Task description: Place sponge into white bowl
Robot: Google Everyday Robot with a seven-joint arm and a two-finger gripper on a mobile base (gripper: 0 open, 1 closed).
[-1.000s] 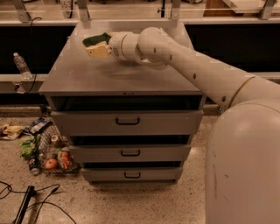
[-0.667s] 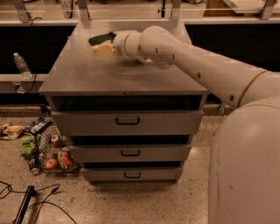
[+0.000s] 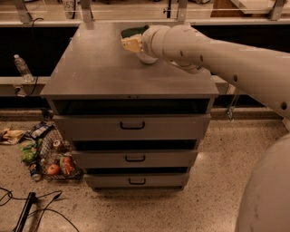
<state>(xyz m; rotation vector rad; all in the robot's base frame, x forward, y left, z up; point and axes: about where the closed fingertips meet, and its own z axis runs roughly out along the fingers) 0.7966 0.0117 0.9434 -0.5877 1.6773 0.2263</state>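
Note:
Next, I let go of the sponge with my gripper at the far side of the white bowl point(image 3: 153, 34), so it leans up out of the bowl.
My gripper point(image 3: 137, 41) is over the back middle of the grey cabinet top point(image 3: 99, 68), at the end of the white arm that comes in from the right. It is shut on the sponge point(image 3: 130, 44), which sticks out to the left with its pale yellow foam below and its dark green layer on top. The white bowl point(image 3: 146, 58) is mostly hidden under my wrist. Only a curved white piece of its near side shows, just below and right of the sponge. I cannot tell whether the sponge touches the bowl.
The grey cabinet has three drawers with handles point(image 3: 132, 125) facing me. A rail with posts point(image 3: 86, 11) runs behind it. A plastic bottle point(image 3: 21, 68) stands on a ledge at left. Litter and a wire basket point(image 3: 50, 156) lie on the floor at left, with cables point(image 3: 31, 213).
The gripper has carried the sponge to the right along the back of the cabinet top, and it is now by the white bowl. The rest of the view has not changed.

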